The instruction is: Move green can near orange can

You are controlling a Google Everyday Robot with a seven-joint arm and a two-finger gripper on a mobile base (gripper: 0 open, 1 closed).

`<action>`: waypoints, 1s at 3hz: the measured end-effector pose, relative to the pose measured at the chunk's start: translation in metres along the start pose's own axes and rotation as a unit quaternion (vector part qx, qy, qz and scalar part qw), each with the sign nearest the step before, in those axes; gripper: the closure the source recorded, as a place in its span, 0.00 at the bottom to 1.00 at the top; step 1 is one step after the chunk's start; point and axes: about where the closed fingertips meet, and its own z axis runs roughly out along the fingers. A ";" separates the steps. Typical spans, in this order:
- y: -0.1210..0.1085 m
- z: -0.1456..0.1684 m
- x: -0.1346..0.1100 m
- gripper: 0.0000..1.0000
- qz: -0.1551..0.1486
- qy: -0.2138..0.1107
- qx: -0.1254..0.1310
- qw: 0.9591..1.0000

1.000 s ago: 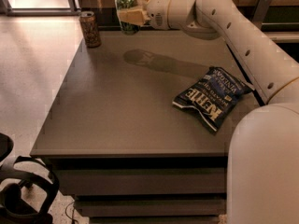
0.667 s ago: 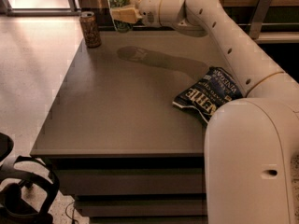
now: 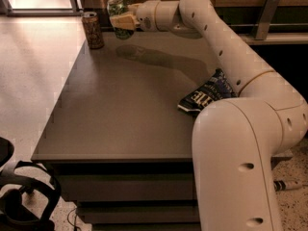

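Note:
Next, my gripper will lower the green can so it is standing on the grey table [image 3: 114,52] next to the base of the orange can.
The green can [image 3: 117,12], with a green and white label and silver top, is held upright in my gripper [image 3: 121,22], which is shut on it above the far left part of the table. The orange can [image 3: 92,31], with a dark orange-brown label, stands upright at the table's far left corner, a short way to the left of the green can. The two cans are apart. My arm reaches across the table from the right.
A dark blue chip bag [image 3: 207,96] lies on the grey table [image 3: 120,109] at the right, partly hidden by my arm. The table's left edge drops to a pale floor. A dark chair base [image 3: 24,201] stands at bottom left.
My gripper has carried the green can leftward, closer to the orange can. The orange can and the chip bag have not moved.

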 end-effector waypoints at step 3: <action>0.012 0.039 0.035 1.00 0.029 0.016 -0.007 0.999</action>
